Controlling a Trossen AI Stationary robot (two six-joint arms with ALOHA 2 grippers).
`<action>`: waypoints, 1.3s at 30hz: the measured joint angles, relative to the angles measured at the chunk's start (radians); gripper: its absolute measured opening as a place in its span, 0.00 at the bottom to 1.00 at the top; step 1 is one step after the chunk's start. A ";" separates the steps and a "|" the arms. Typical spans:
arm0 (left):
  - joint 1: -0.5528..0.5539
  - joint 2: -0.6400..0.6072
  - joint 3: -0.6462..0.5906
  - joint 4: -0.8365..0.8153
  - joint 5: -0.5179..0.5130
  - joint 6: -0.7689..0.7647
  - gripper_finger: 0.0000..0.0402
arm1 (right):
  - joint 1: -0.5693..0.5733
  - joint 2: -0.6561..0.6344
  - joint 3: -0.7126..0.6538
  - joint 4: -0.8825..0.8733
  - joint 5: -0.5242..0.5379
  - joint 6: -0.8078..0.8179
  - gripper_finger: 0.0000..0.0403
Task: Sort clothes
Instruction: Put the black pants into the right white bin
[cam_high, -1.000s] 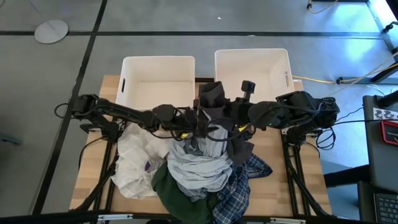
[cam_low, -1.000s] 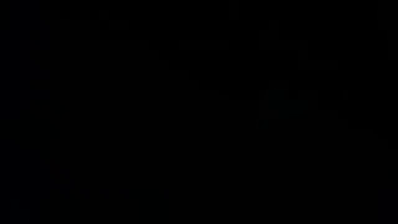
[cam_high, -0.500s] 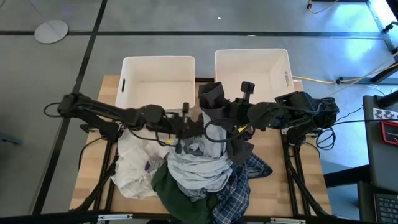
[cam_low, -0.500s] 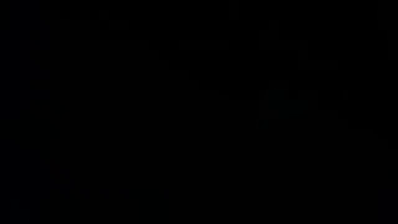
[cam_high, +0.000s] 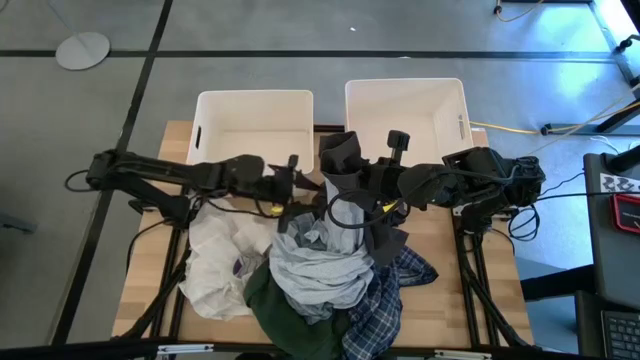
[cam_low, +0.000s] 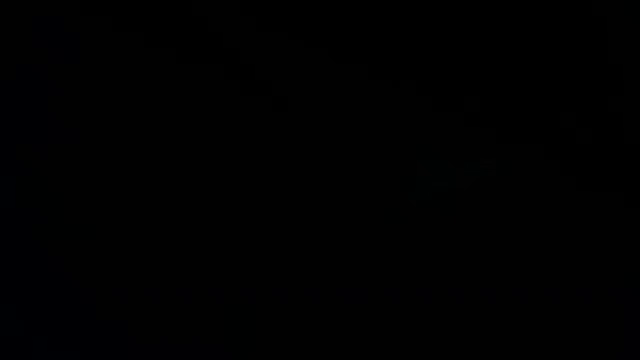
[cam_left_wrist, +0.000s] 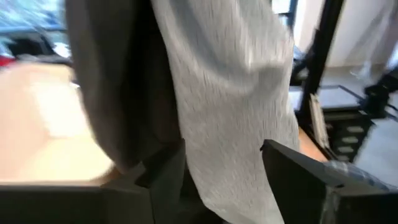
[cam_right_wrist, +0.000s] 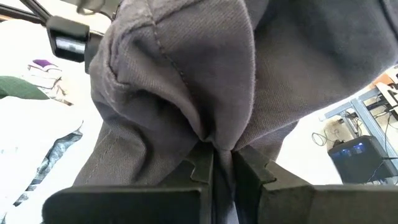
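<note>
The pale grey cloth hangs with the dark grey garment; my left gripper first grips that hanging cloth (cam_high: 345, 212) to pull it down onto the heap.
The clothes lie heaped on the table's near middle: a white garment (cam_high: 215, 265), a pale grey-blue one (cam_high: 320, 270), a dark green one (cam_high: 272, 312) and a plaid shirt (cam_high: 392, 290). My right gripper (cam_high: 362, 173) is shut on a dark grey garment (cam_high: 345, 160) held above the heap. My left gripper (cam_high: 298, 186) is open beside it, on its left. In the left wrist view its fingers stand on either side of a hanging pale grey cloth (cam_left_wrist: 230, 93). The low view is black. My right gripper pinches a bunched fold of the dark grey garment (cam_right_wrist: 217, 134) between its two fingers, several layers together. The fingers come level from the table's right. The garment is lifted, part bulging above the fingers and part (cam_high: 385, 238) hanging down onto the heap. My left gripper has pale grey cloth between its open fingers (cam_left_wrist: 165, 177); I cannot tell whether they touch it.
Two white bins stand at the table's far edge, the left bin (cam_high: 255, 96) and the right bin (cam_high: 405, 84). Bare wood shows at the table's left (cam_high: 150, 270) and right (cam_high: 470, 290). Cables hang around both arms.
My left gripper has drawn back from the dark grey garment toward the table's left edge, dipping toward the near edge on the way and then going back toward the far edge. My right gripper and the dark grey garment have kept still.
</note>
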 joint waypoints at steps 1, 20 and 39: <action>0.014 0.013 0.000 0.012 0.025 -0.004 0.53 | 0.000 0.000 0.000 0.000 0.000 0.000 0.08; 0.062 0.154 0.000 0.390 0.456 -0.105 0.54 | 0.000 -0.001 0.000 0.000 -0.002 -0.019 0.08; -0.008 0.207 0.000 0.559 0.218 -0.121 0.54 | 0.000 -0.001 0.000 0.005 -0.008 -0.024 0.08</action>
